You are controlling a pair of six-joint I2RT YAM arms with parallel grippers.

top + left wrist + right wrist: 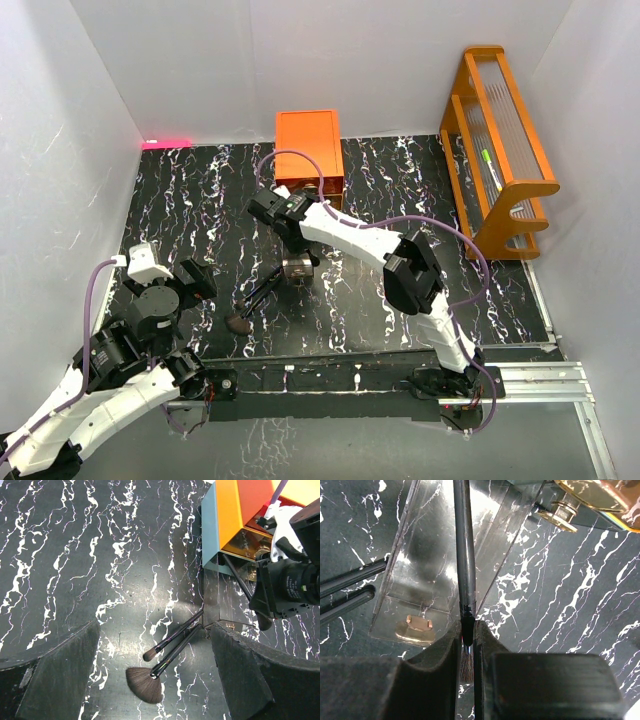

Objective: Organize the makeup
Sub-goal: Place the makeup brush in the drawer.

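Next, my right gripper releases the black brush inside the clear drawer point(306, 243) point(470, 542). The brush's bristles will be toward the gold handle.
Two long black brushes lie on the marbled table, a fan brush point(144, 682) and a small round brush point(151, 653), with their handle ends just outside a clear drawer point(219, 607). They also show in the top view point(252, 303). My left gripper point(155, 627) is open and empty above them, at the lower left in the top view point(195, 278). My right gripper point(466, 628) is shut on a third black brush point(464, 550) at its ferrule, the handle pointing over the clear drawer point(427, 565). The right gripper point(295, 250) hangs just before the orange chest. No other makeup is in view.
The orange drawer chest point(309, 142) stands at the back middle, its clear drawer point(298, 267) pulled out with a gold handle point(415, 628). The orange wooden rack point(500, 140) stands at the back right. White walls enclose the table.
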